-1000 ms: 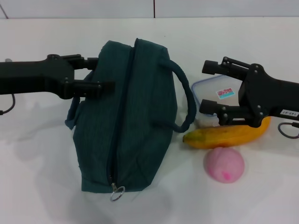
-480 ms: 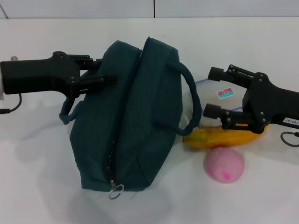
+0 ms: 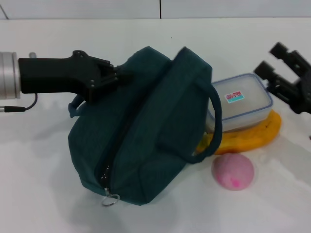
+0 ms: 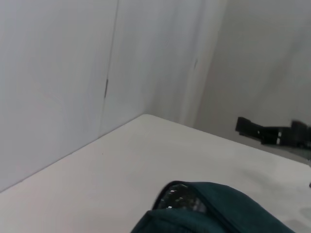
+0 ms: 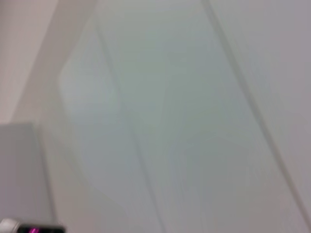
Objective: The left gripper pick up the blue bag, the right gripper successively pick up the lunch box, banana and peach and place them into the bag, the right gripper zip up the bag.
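Next, I grab the lunch box with my right gripper by its short side (image 3: 264, 88) facing away from the blue bag.
The blue bag (image 3: 146, 126) is tilted, its far left end raised, and its zipper ring pull (image 3: 111, 199) hangs at the near end. My left gripper (image 3: 112, 75) is shut on the bag's upper left edge. One rope handle (image 3: 216, 126) drapes toward the lunch box (image 3: 240, 102), which rests partly on the banana (image 3: 255, 136). The peach (image 3: 233, 171) lies in front of them. My right gripper (image 3: 271, 59) is open at the right edge, back from the lunch box and holding nothing. In the left wrist view the bag's top (image 4: 218, 208) shows below, and the right gripper (image 4: 272, 133) shows far off.
A white table (image 3: 43, 184) carries everything, with a pale wall (image 3: 97, 8) behind it. A thin black cable (image 3: 19, 108) trails from the left wrist. The right wrist view shows blurred wall panels (image 5: 170, 111) and, at the lower left, a dark object with a pink light.
The left gripper has moved right and tipped the bag up toward the lunch box. The right gripper has pulled back to the right, off the lunch box and banana.
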Controlling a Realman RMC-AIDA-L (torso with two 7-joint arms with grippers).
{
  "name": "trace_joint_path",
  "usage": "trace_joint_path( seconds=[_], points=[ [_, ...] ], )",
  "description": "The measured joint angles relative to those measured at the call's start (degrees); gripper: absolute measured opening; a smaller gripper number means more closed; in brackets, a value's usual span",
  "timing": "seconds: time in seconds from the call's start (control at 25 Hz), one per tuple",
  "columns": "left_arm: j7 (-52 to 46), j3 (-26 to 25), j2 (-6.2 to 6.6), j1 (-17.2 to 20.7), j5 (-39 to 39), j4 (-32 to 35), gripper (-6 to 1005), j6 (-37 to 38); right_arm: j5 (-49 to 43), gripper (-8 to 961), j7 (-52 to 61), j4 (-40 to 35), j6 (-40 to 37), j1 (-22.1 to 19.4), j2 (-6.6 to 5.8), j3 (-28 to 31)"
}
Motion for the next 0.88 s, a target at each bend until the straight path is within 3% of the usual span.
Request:
trace_joint_path(
  seconds=[0.2,0.4,0.88],
  points=[
    [0.9,0.7,-0.02,-0.8,-0.2,-0.2,56,-0.5,8.9,795,10.5,5.3,0.9,0.2,-0.01,-1.4],
    [1.0,0.7,-0.04,-2.0,-0.3,-1.3,56,-0.5,14.6,790,20.8,8.2,6.8,-0.3,-0.02,-1.6],
    [1.6,0.7,-0.04,-2.5,-0.5,-2.3,55,-0.5,15.5,780,34.3,9.7,18.3,-0.3,-0.01,-2.3]
  ],
)
